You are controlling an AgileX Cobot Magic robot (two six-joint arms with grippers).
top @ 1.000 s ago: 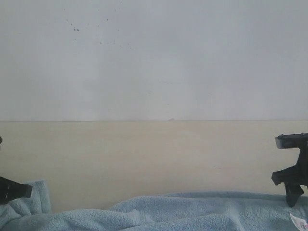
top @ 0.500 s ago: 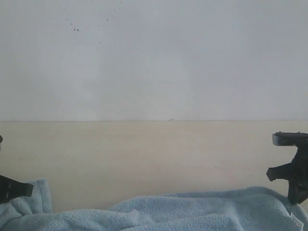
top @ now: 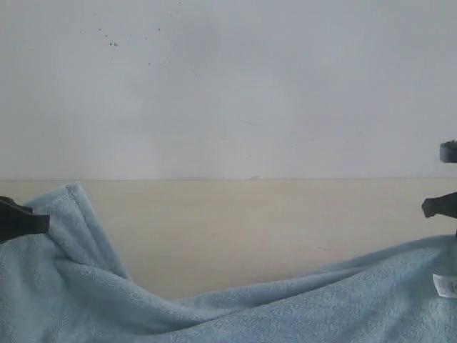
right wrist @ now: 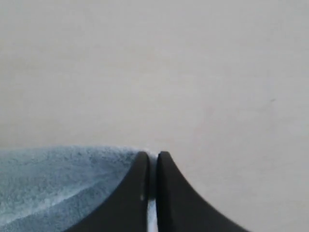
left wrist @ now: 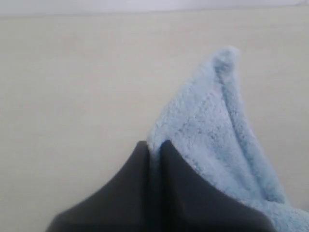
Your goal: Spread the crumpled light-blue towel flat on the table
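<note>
Next, I release the towel's corner from my right gripper on the beige tabletop [top: 437, 231] just below its fingertips, behind the white tag.
The light-blue fluffy towel [top: 285, 311] hangs lifted at both ends above the beige table [top: 235, 229], sagging low in the middle. Its left corner [top: 68, 204] stands up beside my left gripper [top: 43, 220], which is shut on the towel's edge [left wrist: 207, 125]; the black jaws pinch the cloth between them at the left gripper [left wrist: 153, 145]. At the right edge my right gripper [top: 446, 207] is only partly in view. In the right wrist view the right gripper [right wrist: 152, 155] is shut on the towel's edge [right wrist: 63, 179]. A small white tag [top: 444, 286] shows near the right end.
A grey-white wall [top: 228, 86] rises behind the table's far edge. Bare tabletop [top: 250, 214] stretches between the two lifted ends and beyond the towel.
Both grippers have risen, lifting the towel's ends off the table. The left corner now stands high at the left; the right end has come up and the right gripper moved right, nearly out of view.
</note>
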